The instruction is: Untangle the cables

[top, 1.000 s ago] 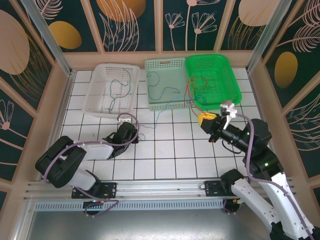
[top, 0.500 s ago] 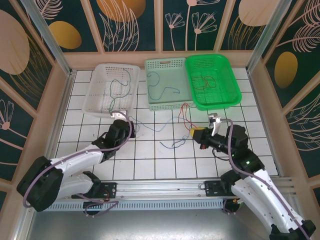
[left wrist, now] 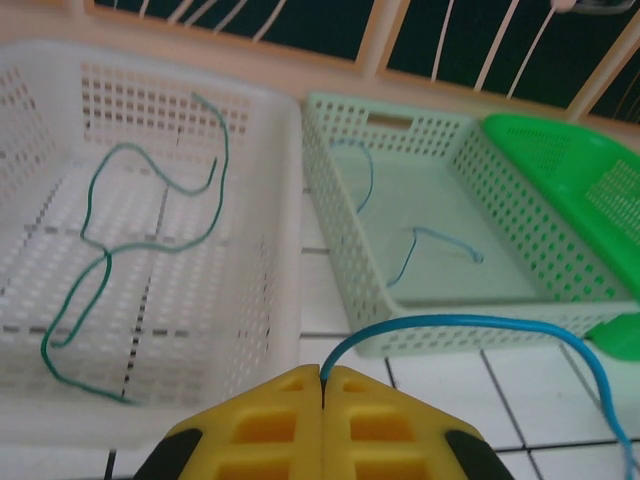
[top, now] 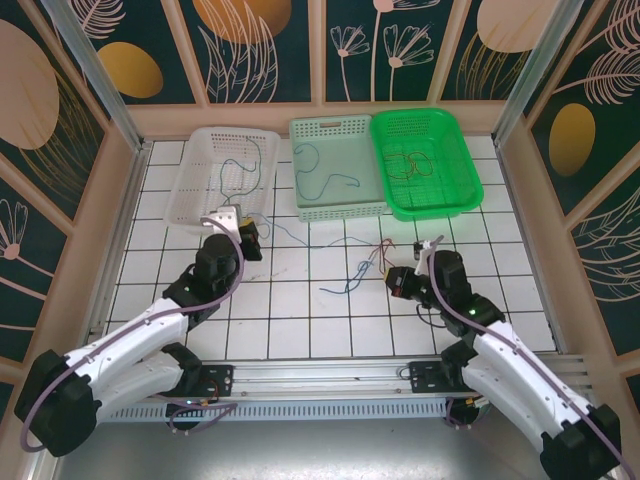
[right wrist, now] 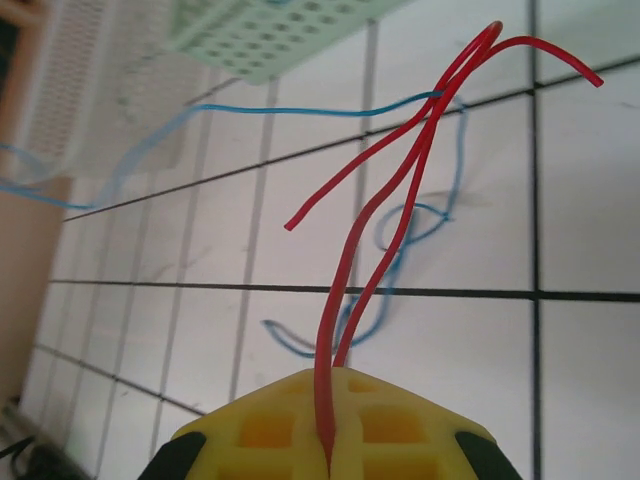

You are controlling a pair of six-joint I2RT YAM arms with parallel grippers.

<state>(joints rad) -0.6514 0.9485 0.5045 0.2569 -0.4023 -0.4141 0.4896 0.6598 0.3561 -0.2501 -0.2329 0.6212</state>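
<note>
I need to pull the blue cable clear with my left gripper, then open my right gripper and let the red cable go on the bare tiles [top: 405,264] in front of the bright green basket. The red cable in my right gripper still crosses that blue cable now.
My left gripper [top: 248,241] sits just before the white basket [top: 181,190], shut on the end of a blue cable [left wrist: 470,322] that arcs away to the right. That blue cable [top: 292,238] trails across the tiles to a loose tangle [top: 350,282] mid-table. My right gripper [top: 397,283] is beside that tangle, shut on a red cable [right wrist: 400,180] whose strands rise over the blue cable [right wrist: 330,110] lying on the floor. The red cable [top: 380,252] shows faintly from above. A green cable [left wrist: 100,270] lies in the white basket [left wrist: 270,300].
A pale green basket [top: 340,212] holds another blue cable [left wrist: 420,240]. A bright green basket [top: 440,210] to its right holds red and dark strands [top: 412,165]. All three baskets line the far side. Wooden walls enclose the tiled table [top: 300,320].
The left gripper has moved up toward the white basket, drawing the blue cable along. The right gripper has pulled back from the bright green basket toward the near middle with the red cable.
</note>
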